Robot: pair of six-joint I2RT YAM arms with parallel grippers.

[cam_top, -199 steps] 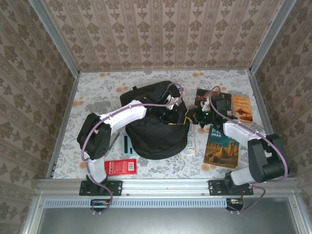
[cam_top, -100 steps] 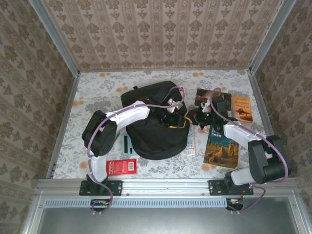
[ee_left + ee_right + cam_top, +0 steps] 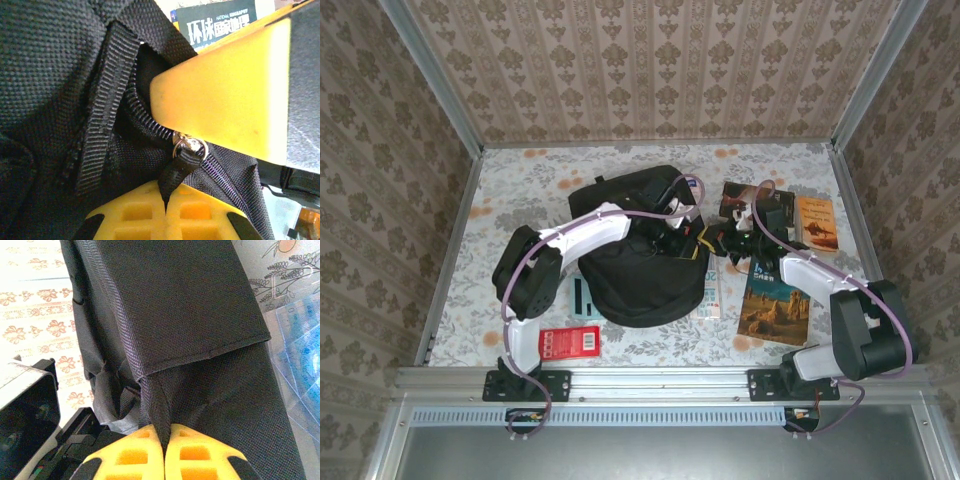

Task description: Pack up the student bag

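I am pinching the student bag with my right gripper close beside the zipper's metal ring, so I should open it and take the bag's edge [image 3: 119, 312] farther outward, clear of the zipper pull.
The student bag [image 3: 638, 255], a big black fabric backpack, lies in the middle of the table. My left gripper [image 3: 686, 232] reaches across its top to the right side and is shut on the black fabric zipper pull [image 3: 181, 169], which hangs from a small metal ring on the zipper. My right gripper [image 3: 717, 240] comes from the right and is shut on a fold of the student bag's fabric [image 3: 159, 412] at its right edge. In the left wrist view one yellow finger [image 3: 225, 100] of the right gripper sits just above the zipper.
A red card [image 3: 570, 342] and a teal booklet [image 3: 584, 296] lie left of the bag. Books [image 3: 775, 300] lie right of it, with more [image 3: 816, 222] at the far right and a clear ruler set [image 3: 711, 295] beside the bag. Walls enclose the table.
My left gripper has slid right along the bag's top and closed on the zipper pull. The right gripper has held its grip on the bag's edge.
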